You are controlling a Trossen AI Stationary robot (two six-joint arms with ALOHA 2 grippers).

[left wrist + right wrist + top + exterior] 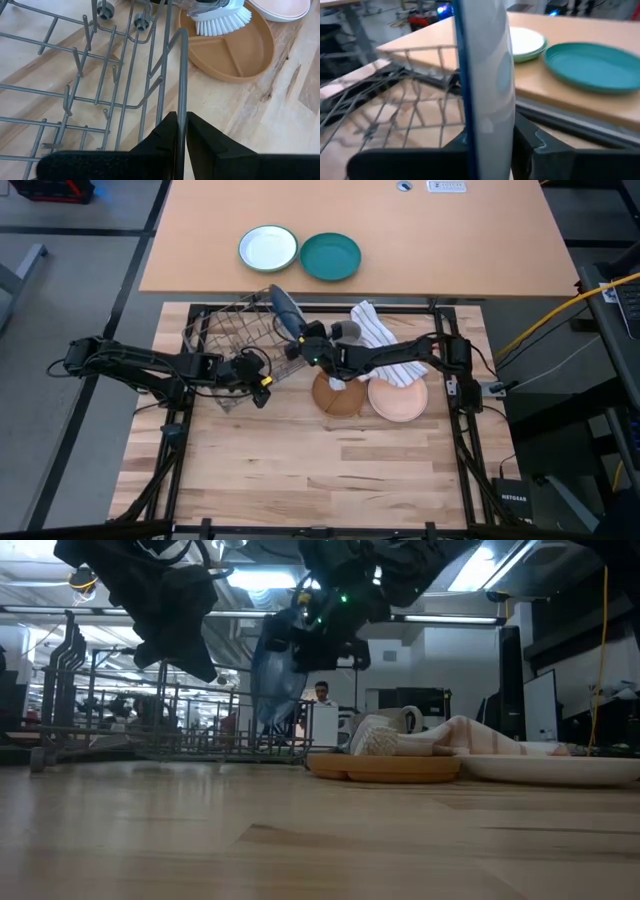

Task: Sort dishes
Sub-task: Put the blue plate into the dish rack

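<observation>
Next, I set the dark blue plate down on its edge with my right gripper in the wire dish rack's end [277,318] closest to the striped towel.
The dark blue plate [283,308] stands on edge in my right gripper [305,340], over the right end of the wire dish rack [225,340]. In the right wrist view, the blue plate [485,65] fills the middle of the picture. The brown wooden plate [340,395] and the salmon-pink plate [398,398] lie flat on the table, right of the rack. My left gripper [262,380] is shut on the rack's near right rim. My left gripper [181,131] pinches one upright rim wire of the rack [183,95] between its two fingers, coming steeply down from the table's left. The rack rests on the table. My right gripper [490,142] pinches the blue plate's edge [487,120] between its two fingers, coming from the table's right. The plate stands upright on edge [270,675]; whether its lower rim touches the rack's wires cannot be told.
A white-bristled dish brush [220,17] lies on the brown plate [235,50]. A striped towel [385,340] lies behind both plates. A white plate with a green rim [268,248] and a teal plate [330,257] sit on the far tan table. Bare wood stretches toward the near edge.
</observation>
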